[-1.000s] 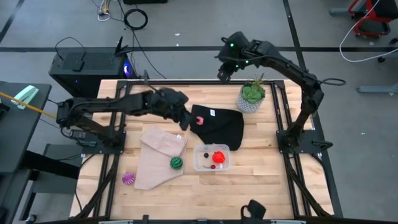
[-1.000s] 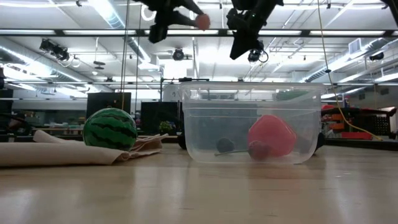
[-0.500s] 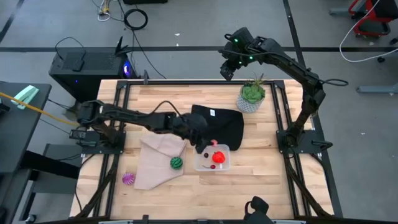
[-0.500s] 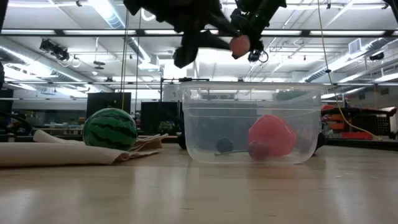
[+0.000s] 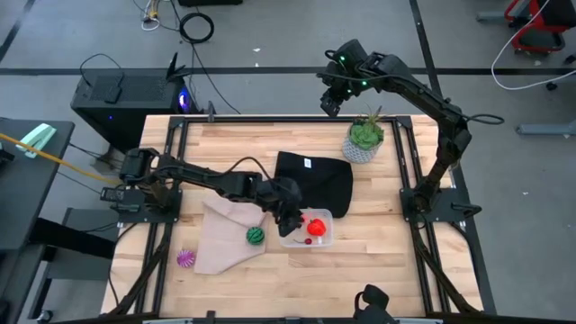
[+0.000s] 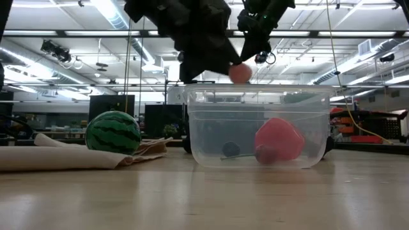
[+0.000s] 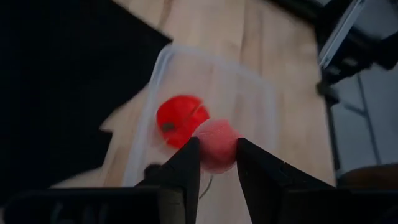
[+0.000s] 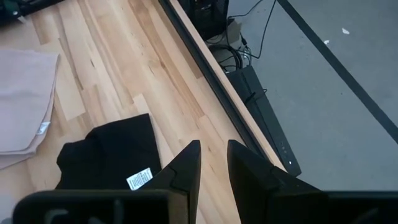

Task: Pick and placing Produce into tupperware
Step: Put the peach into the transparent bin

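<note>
The pinkish-red piece, now just above the tupperware's rim, will be let go by my left gripper while still above the tupperware's bottom (image 5: 295, 239) (image 7: 199, 204), and will drop next to the tip of the cherry's stem.
My left gripper (image 5: 292, 220) is shut on a small pinkish-red round piece (image 7: 216, 145) just above the rim of the clear tupperware (image 5: 321, 239). A red piece (image 7: 180, 119) lies inside the tupperware. The dark-green striped ball (image 5: 256, 235) rests on the beige cloth (image 5: 225, 229). The purple ball (image 5: 186, 258) lies on the wood near the table's near left corner. My right gripper (image 8: 212, 152) hangs high over the table's far edge, fingers a narrow gap apart with nothing between them. My left gripper pinches the pinkish-red piece by its two opposite sides (image 7: 202, 149) between its two fingers. The fingers (image 7: 252, 163) slant downward, coming from the table's left. The piece (image 6: 240, 73) hangs clear, just above the tupperware's rim (image 6: 255, 88), over its left part.
A black cloth (image 5: 319, 180) lies just beyond the tupperware. A leafy plant in a pale pot (image 5: 364, 140) stands at the far right. Bare wood stretches along the near edge and to the right of the tupperware.
My left gripper, still shut on the pinkish-red piece, has moved from above the black cloth toward the near edge and down, rolling as it went. It now hangs just above the tupperware's rim.
</note>
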